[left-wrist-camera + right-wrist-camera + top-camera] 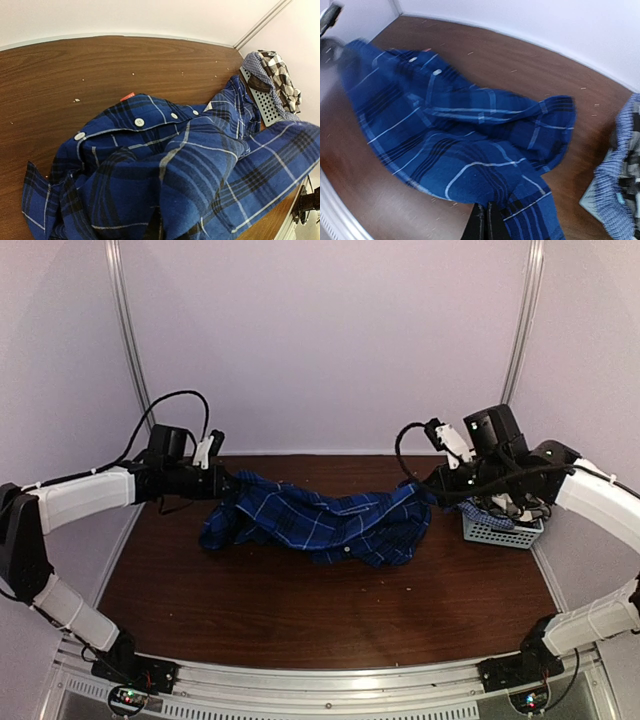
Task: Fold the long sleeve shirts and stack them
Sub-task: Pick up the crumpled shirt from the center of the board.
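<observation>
I have the sleeve in my right gripper across the shirt's body, so I will lay the sleeve toward the front and grab the body's loose end (559,111) near the basket.
The royal-blue plaid shirt (320,520) hangs stretched between my two grippers, sagging onto the brown table in the middle. My left gripper (226,483) holds its left end. In the left wrist view the shirt (190,170), with white buttons, covers my fingers. My right gripper (433,490) holds the right end. In the right wrist view its black fingertips (486,220) are pressed together on the shirt's edge (450,135). The black-and-white checked shirt (505,508) lies bunched in the basket at the right, and shows in the left wrist view (280,75) and the right wrist view (630,175).
The pale plastic mesh basket (500,535) stands at the table's right edge, just behind my right gripper; it also shows in the left wrist view (265,107). White walls close the back and sides. Small crumbs dot the table (75,100).
</observation>
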